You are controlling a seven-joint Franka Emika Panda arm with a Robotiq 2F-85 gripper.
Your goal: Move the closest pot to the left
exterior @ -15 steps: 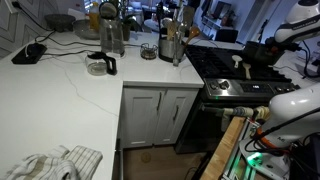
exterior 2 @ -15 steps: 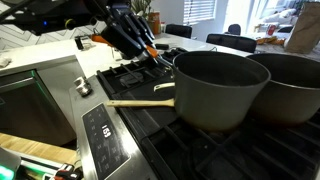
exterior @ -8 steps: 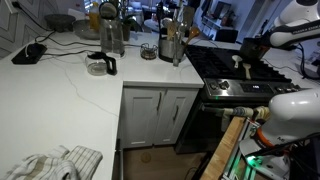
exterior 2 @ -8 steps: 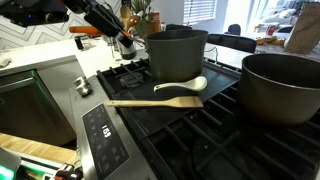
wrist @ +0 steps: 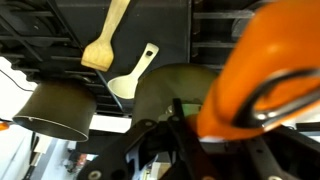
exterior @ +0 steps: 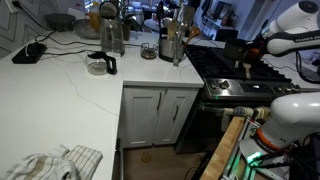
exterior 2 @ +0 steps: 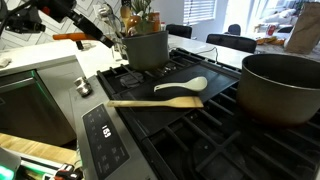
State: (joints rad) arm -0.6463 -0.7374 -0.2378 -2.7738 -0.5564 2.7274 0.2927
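Observation:
The dark pot, now over the far burner, will go down from my gripper onto the black stove's grate [exterior: 222, 62] beside the white counter, and I need to set it there.
The dark pot [exterior 2: 147, 50] is over the far left burner of the black stove [exterior 2: 200, 125]; I cannot tell whether it rests on the grate. It has an orange handle [exterior 2: 74, 38]. My gripper [exterior 2: 108, 34] is shut on the pot at the handle side. In the wrist view the pot [wrist: 172, 92] is just beyond my jaws [wrist: 186, 126], and the orange handle [wrist: 262, 75] fills the right. In an exterior view the pot [exterior: 232, 49] is by my gripper [exterior: 249, 47] above the stove.
A second, larger dark pot [exterior 2: 286, 86] stands at the stove's right, also in the wrist view [wrist: 58, 106]. A wooden spatula [exterior 2: 140, 102] and a white spoon [exterior 2: 184, 86] lie between. A steel utensil holder [exterior: 172, 42], a glass jug [exterior: 100, 65] and a cloth [exterior: 50, 164] are on the counter.
The pot has gone from the near burner beside the larger pot, across the stove to the far left, carried by my gripper. The spatula and spoon are uncovered.

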